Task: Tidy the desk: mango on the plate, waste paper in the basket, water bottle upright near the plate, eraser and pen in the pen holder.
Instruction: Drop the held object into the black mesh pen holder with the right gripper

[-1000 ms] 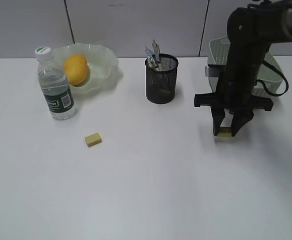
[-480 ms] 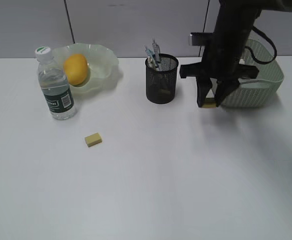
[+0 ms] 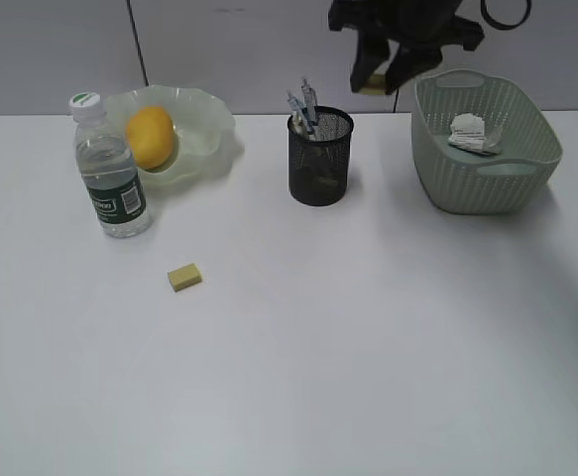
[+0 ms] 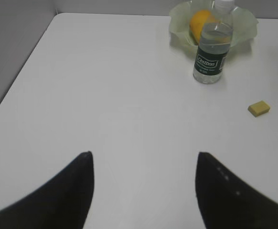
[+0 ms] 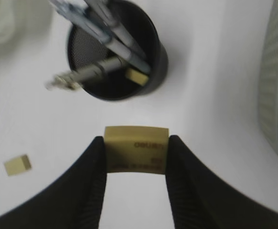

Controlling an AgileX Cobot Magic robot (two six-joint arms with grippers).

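Note:
The yellow eraser, still hanging high over the desk, will be let go by my right gripper inside the black mesh pen holder (image 3: 323,153) (image 5: 133,72), against the other eraser beside the pens.
My right gripper (image 3: 380,77) hangs high over the desk (image 3: 368,347), shut on a yellow eraser (image 5: 136,155), a little right of the black mesh pen holder (image 3: 319,164). The holder (image 5: 159,55) has pens (image 5: 105,28) and another eraser (image 5: 138,76) inside. A further eraser (image 3: 184,277) lies on the desk. The mango (image 3: 150,137) rests in the wavy green plate (image 3: 207,124), with the water bottle (image 3: 110,174) upright beside it. Waste paper (image 3: 467,132) lies in the basket (image 3: 487,169). My left gripper (image 4: 143,160) is open over bare desk.
A grey partition wall (image 3: 229,50) runs behind the desk. In the left wrist view the desk's left edge (image 4: 19,71) meets a grey side wall, and the bottle (image 4: 212,52) and loose eraser (image 4: 259,108) sit far ahead to the right.
My right gripper has lifted off the desk with the eraser and travelled up and left, from in front of the basket to above the pen holder's right side. The left gripper is unchanged.

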